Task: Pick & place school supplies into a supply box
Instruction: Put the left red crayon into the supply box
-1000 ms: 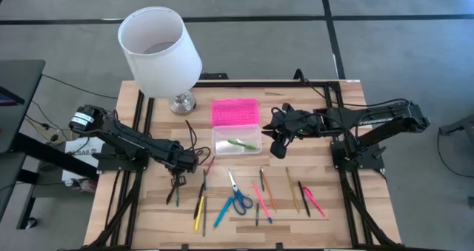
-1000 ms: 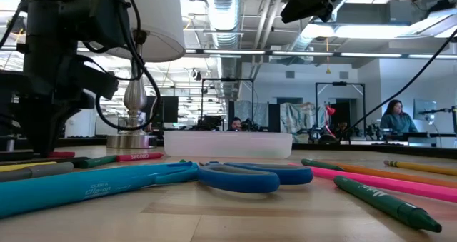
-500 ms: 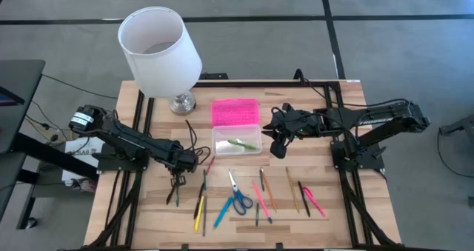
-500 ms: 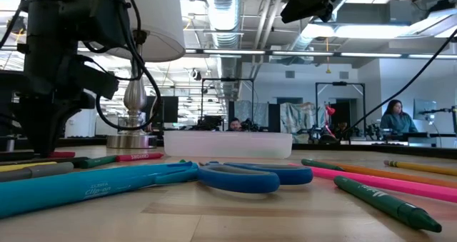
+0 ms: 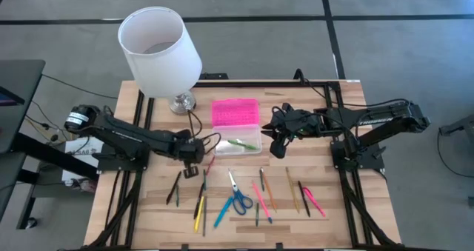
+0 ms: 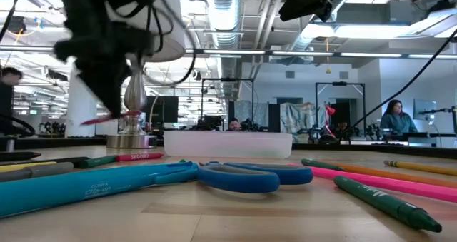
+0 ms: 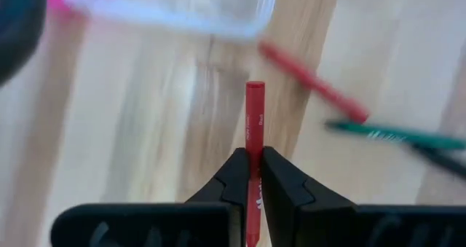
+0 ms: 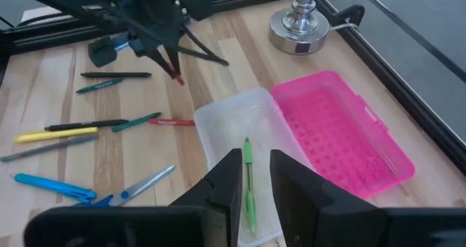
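Next, I let the red crayon go from my left gripper in the clear tray (image 5: 232,135), so that it lands between the green pen and the pink lid.
The supply box (image 5: 237,141) is a clear tray on the table's far middle, with its pink ribbed lid (image 5: 235,112) open behind it and a green pen (image 8: 248,175) inside. My left gripper (image 5: 190,162) hovers just left of the box, shut on a red crayon (image 7: 254,123). My right gripper (image 5: 278,144) hangs above the box's right end, open by a narrow gap (image 8: 255,178) and holding nothing. The other pens, the pencils and the blue-handled scissors (image 5: 238,198) lie flat on the near half of the table. My left gripper pinches the red crayon between its two fingers (image 7: 237,175), partway along the barrel (image 7: 254,156). The crayon lies level across the fingers, and its ends stick out on both sides of the fingertips. It is lifted clear of the table (image 6: 103,118).
A big white lampshade (image 5: 159,47) on a metal base (image 5: 181,103) stands at the far left, close behind my left arm. Another red crayon (image 7: 313,83) and a green crayon (image 7: 397,136) lie on the wood near the box's left end. People show in the room beyond the table (image 6: 395,117).
My left gripper has risen from the pens at the near left. It has swung toward the far right, up to the box's left end, carrying the red crayon off the table. My right arm has kept still.
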Motion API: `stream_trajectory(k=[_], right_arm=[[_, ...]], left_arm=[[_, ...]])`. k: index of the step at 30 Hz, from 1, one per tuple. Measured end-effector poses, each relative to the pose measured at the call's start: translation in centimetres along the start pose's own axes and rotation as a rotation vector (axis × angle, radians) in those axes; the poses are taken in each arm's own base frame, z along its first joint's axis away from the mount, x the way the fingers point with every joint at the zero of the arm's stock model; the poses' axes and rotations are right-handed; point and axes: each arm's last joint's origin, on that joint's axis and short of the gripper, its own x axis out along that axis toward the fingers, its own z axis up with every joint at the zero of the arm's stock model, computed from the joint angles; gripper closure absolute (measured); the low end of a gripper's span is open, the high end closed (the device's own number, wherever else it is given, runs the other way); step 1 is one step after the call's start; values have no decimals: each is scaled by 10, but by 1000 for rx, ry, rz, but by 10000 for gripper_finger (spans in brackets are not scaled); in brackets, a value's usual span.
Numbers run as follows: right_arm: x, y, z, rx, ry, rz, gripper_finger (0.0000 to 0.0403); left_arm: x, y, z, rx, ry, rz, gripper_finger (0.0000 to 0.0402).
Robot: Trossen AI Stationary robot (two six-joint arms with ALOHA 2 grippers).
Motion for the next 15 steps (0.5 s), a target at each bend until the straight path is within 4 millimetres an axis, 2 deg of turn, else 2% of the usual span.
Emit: stream_trajectory(k=[5, 9, 12, 15], right_arm=[[0, 0, 0, 1, -2, 0, 337], [0, 0, 0, 25, -2, 0, 337], [0, 1, 0, 24, -1, 5, 337], [-1, 5, 0, 18, -5, 17, 337]], left_arm=[[-20, 10, 35, 25, -151, 20, 389], [-25, 20, 61, 30, -283, 1, 389], [-18, 26, 80, 45, -349, -42, 389], [-1, 30, 94, 80, -353, -78, 388]])
